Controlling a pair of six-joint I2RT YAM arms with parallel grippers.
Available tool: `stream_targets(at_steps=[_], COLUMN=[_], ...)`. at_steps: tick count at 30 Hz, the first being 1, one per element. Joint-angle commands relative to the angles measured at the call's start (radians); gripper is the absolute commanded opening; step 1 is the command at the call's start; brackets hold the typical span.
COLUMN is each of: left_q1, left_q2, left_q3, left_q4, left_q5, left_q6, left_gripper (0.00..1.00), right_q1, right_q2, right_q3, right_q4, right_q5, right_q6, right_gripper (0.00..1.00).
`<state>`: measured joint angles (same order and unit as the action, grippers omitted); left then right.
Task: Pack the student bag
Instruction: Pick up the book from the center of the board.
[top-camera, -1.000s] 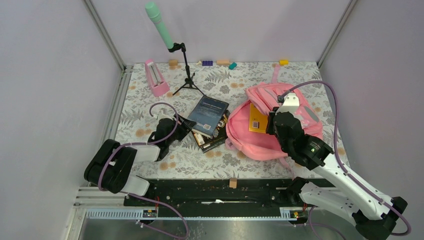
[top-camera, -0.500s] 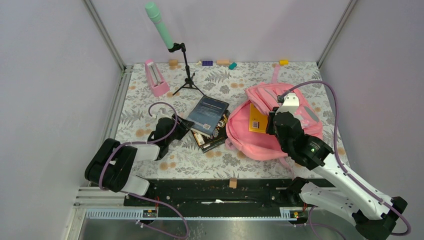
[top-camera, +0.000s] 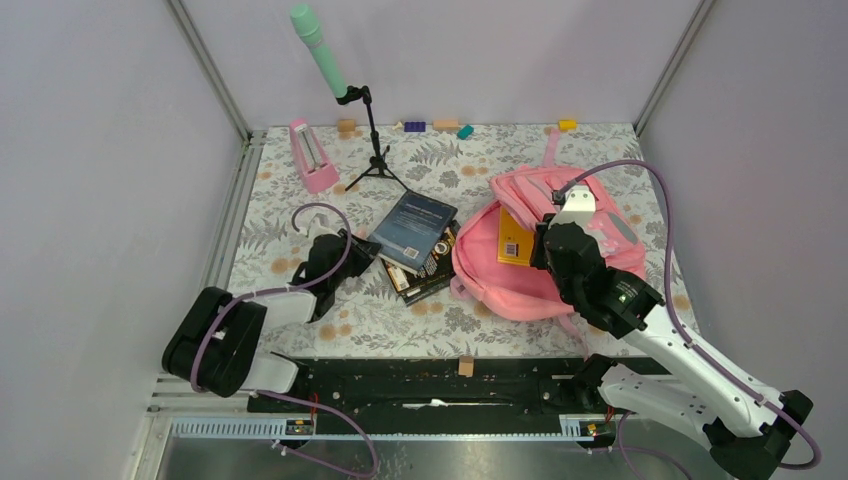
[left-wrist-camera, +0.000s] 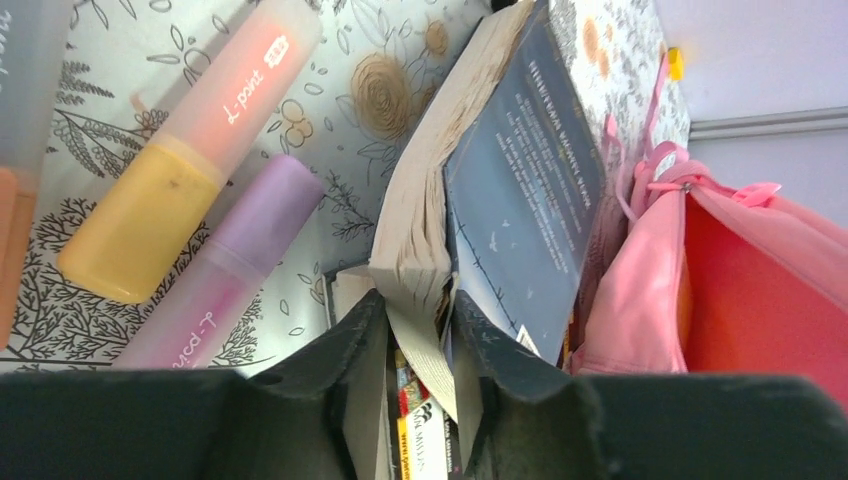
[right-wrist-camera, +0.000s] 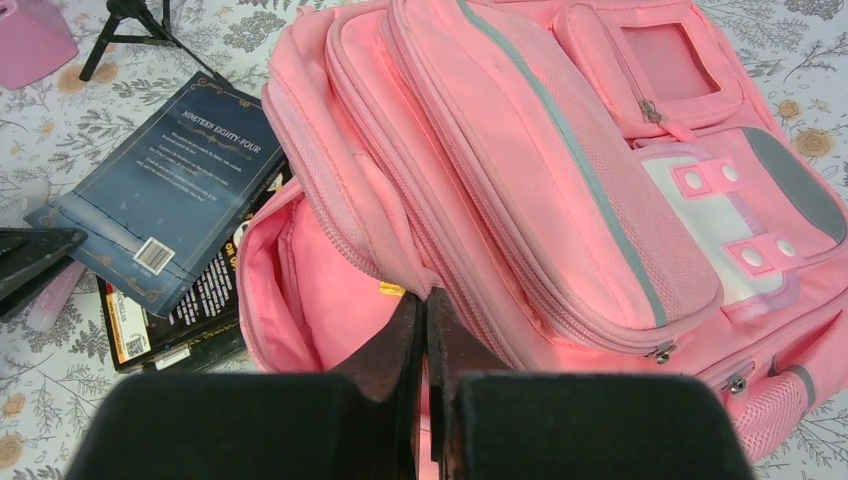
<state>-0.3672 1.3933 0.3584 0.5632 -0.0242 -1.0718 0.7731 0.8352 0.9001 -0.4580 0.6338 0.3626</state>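
My left gripper will release the dark blue book on the black book (top-camera: 442, 266), up against the opening of the pink bag.
The pink student bag (top-camera: 560, 240) lies right of centre, its main compartment gaping towards the left with an orange book (top-camera: 516, 238) inside. My right gripper (right-wrist-camera: 425, 300) is shut on the fabric rim of that opening (right-wrist-camera: 400, 270) and holds it up. A dark blue book (top-camera: 415, 228) rests slanted on a black book (top-camera: 425, 275) just left of the bag. My left gripper (left-wrist-camera: 415, 305) sits at the blue book's (left-wrist-camera: 520, 190) near corner. Its fingers press the page block from both sides.
Orange-yellow (left-wrist-camera: 180, 160) and purple (left-wrist-camera: 230, 260) highlighters lie left of the books. A pink metronome (top-camera: 313, 156) and a tripod stand (top-camera: 372, 150) with a green microphone (top-camera: 318, 48) are at the back left. Small blocks (top-camera: 445, 125) line the far edge.
My left gripper's jaws have narrowed onto the blue book's corner, and the arm has edged slightly to the left. The right gripper and the bag have not moved.
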Motion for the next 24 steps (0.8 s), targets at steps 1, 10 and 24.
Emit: stream_targets(at_steps=[1,10,24], left_q1=[0.005,0.005,0.016], left_q2=[-0.101,-0.301,-0.594], left_q3=[-0.002,-0.037,-0.096], left_q4=[-0.015,-0.159,-0.173], left_q5=[-0.076,-0.120,0.001], left_q6=[0.054,0.136,0.232], left_gripper=[0.24,0.17,0.00], right_q1=[0.007,0.007,0.007], right_q2=[-0.004,-0.002,-0.026], right_q3=[0.045,0.043,0.041], right_q4=[0.072,0.072,0.068], right_q5=[0.035,0.021,0.001], right_q6=[-0.006,0.005,0.014], right_gripper=[0.00,0.00,0.00])
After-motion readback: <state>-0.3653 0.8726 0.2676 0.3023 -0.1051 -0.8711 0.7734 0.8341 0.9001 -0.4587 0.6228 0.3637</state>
